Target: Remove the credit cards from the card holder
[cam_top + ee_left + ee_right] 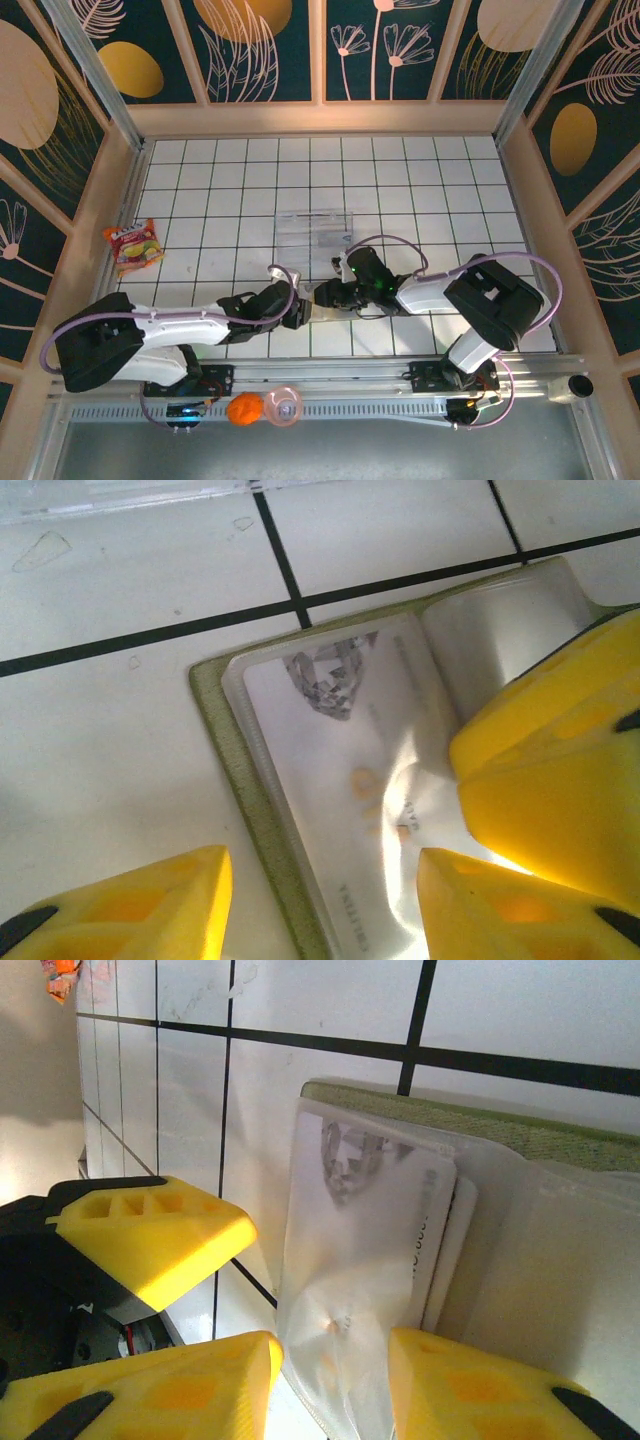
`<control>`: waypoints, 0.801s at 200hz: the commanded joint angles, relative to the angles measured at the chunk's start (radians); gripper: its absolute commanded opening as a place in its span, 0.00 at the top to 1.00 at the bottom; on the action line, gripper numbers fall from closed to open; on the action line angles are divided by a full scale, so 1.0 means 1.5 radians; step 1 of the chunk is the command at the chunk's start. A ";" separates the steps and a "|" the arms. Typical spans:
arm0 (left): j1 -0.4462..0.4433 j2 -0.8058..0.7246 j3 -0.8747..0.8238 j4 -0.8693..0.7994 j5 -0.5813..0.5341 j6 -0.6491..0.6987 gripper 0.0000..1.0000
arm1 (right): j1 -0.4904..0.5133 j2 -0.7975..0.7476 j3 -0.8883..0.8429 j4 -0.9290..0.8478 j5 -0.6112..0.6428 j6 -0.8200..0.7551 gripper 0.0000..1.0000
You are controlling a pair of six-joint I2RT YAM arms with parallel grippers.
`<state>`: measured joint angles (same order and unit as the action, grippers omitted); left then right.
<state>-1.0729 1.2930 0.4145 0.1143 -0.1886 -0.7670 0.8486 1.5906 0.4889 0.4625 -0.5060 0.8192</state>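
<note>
The left gripper's finger lies over the credit card, so next the left gripper will close and press the holder (283, 875) down while the right gripper slides the card out.
The card holder (325, 292) lies open on the tiles between both grippers, its olive edge (235, 770) framing a clear pocket. A pale credit card (330, 750) sits inside that pocket, and the edge of a second card (462, 1230) shows behind the first (370, 1210). My left gripper (325, 910) is open, its fingers straddling the holder's olive edge and the card. My right gripper (335, 1390) is open over the puckered clear pocket of the card holder (500, 1125). One of its fingers (560, 770) rests on the holder's right half. A left finger (150, 1235) hovers beside the holder.
A clear plastic tray (315, 225) stands one tile row behind the holder, with its edge (120, 495) close by. A snack packet (133, 245) lies at the far left by the wall. An orange ball (243, 408) and a pink object (283, 405) sit on the front rail.
</note>
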 commanded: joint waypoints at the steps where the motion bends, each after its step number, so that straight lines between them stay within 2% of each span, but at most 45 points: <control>1: -0.009 -0.053 0.000 0.035 0.003 -0.018 0.47 | 0.004 0.021 0.005 -0.062 0.047 -0.002 0.63; 64: -0.008 -0.173 -0.023 -0.040 -0.108 -0.042 0.46 | 0.025 0.003 0.037 -0.125 0.078 -0.017 0.58; 120: -0.009 -0.195 -0.035 -0.052 -0.125 -0.049 0.44 | 0.035 -0.039 0.027 -0.144 0.075 -0.019 0.58; 160: -0.008 -0.152 -0.045 -0.057 -0.130 -0.064 0.66 | 0.042 -0.035 0.034 -0.150 0.072 -0.020 0.58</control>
<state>-1.0801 1.0256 0.3676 0.0544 -0.3580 -0.8448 0.8948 1.5463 0.5426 0.3058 -0.4122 0.8097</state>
